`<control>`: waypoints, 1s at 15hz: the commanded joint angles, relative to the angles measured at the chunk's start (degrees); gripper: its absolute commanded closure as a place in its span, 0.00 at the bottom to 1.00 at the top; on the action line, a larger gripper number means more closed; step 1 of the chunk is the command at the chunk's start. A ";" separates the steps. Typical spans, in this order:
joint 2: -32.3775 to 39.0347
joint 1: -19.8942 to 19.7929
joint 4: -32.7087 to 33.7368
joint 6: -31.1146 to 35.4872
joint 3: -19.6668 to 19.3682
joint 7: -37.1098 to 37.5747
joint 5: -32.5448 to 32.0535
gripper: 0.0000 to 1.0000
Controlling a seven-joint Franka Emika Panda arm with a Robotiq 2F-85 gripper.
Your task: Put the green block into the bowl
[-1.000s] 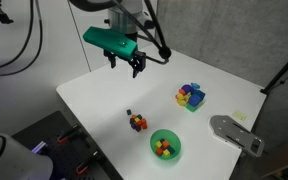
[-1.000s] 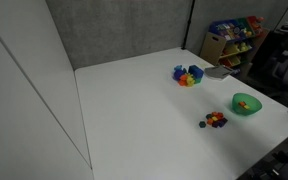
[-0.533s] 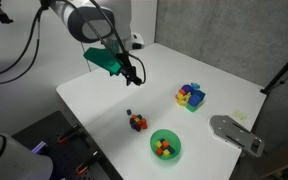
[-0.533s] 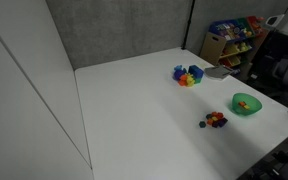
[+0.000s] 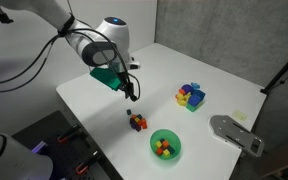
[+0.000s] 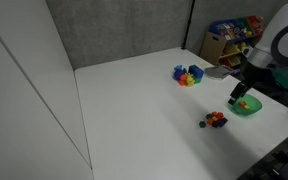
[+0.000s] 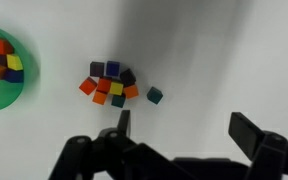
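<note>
I should next take my gripper to the sides of the dark green block (image 5: pixel 129 111) (image 7: pixel 155 95) that lies alone beside the pile of coloured blocks, and close it there.
A small dark green block (image 7: pixel 155 95) lies alone on the white table, just beside a pile of mixed coloured blocks (image 7: pixel 109 83). It also shows in both exterior views (image 5: pixel 129 112) (image 6: pixel 202 124). The bright-green bowl (image 7: pixel 14 95) holds several coloured blocks and stands beyond the pile (image 5: pixel 153 152) (image 6: pixel 255 104). My gripper (image 7: pixel 184 130) is open and empty, hanging above the table near the lone block (image 5: pixel 131 94) (image 6: pixel 240 94).
A second cluster of coloured blocks (image 5: pixel 191 96) (image 6: pixel 188 75) sits farther back on the table. A grey flat object (image 5: pixel 234 133) lies at the table's edge near the bowl. A shelf of coloured items (image 6: pixel 232 38) stands beyond the table.
The arm has come down and across the table toward the pile and lone block. It has come further into one exterior view where it was only partly visible before. The blocks and bowl have not moved.
</note>
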 commanded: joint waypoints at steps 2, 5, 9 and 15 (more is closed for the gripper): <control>0.48 -0.74 0.43 -0.18 0.83 0.11 -0.08 0.00; 5.02 -0.54 2.77 -0.94 1.10 2.87 -3.27 0.00; 12.66 -0.47 6.15 1.94 1.97 5.22 -3.59 0.00; 24.13 -0.81 12.50 8.35 3.87 6.94 -2.81 0.00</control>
